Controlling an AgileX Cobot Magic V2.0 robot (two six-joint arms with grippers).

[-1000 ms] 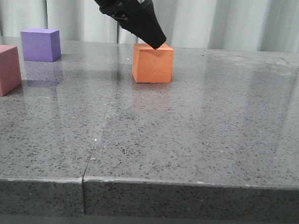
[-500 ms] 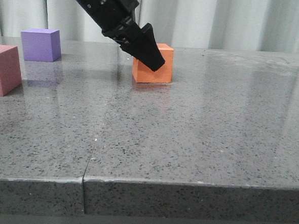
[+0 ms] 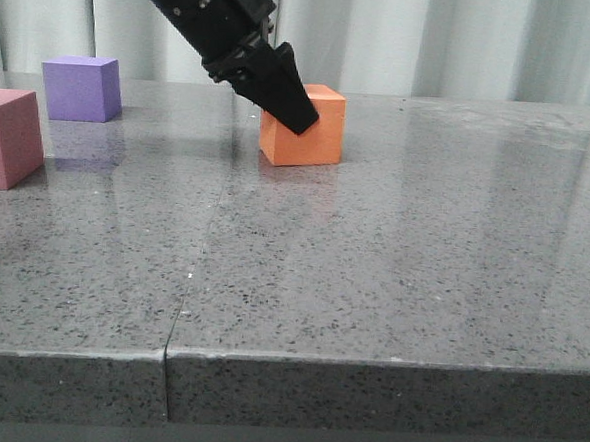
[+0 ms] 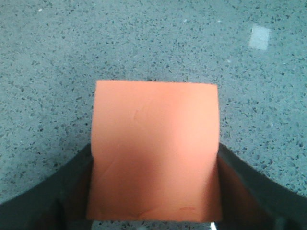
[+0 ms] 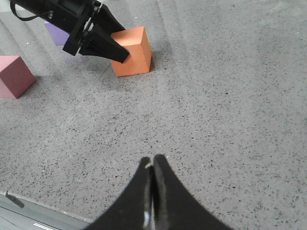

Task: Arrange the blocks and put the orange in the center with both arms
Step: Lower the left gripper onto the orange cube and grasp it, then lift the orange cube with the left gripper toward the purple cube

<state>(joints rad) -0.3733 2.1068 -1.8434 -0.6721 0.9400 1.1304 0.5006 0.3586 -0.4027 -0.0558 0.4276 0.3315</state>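
My left gripper is going to release the orange cube on the grey stone [image 3: 50, 130], between the purple cube and the dusty pink cube.
The orange cube [image 3: 318, 140] stands on the speckled grey tabletop [image 3: 392, 277], mid-table toward the back. My left gripper [image 3: 299, 116] reaches down from the upper left and is shut on it. In the left wrist view its black fingers [image 4: 72, 187] press both sides of the orange cube [image 4: 156, 143]. The purple cube [image 3: 80, 88] sits at the far left rear, and the dusty pink cube [image 3: 7, 138] is nearer, at the left edge. Grey stone [image 3: 69, 142] lies between them. My right gripper [image 5: 153, 160] hangs shut and empty over the near table, out of the front view.
A seam [image 3: 197, 265] runs front to back through the tabletop left of the middle. The table's front edge [image 3: 366, 364] is close to the camera. Pale curtains [image 3: 466, 41] hang behind the table.
The left gripper came down from above the orange cube's top to its sides. The cube has hardly shifted, only turned a little.
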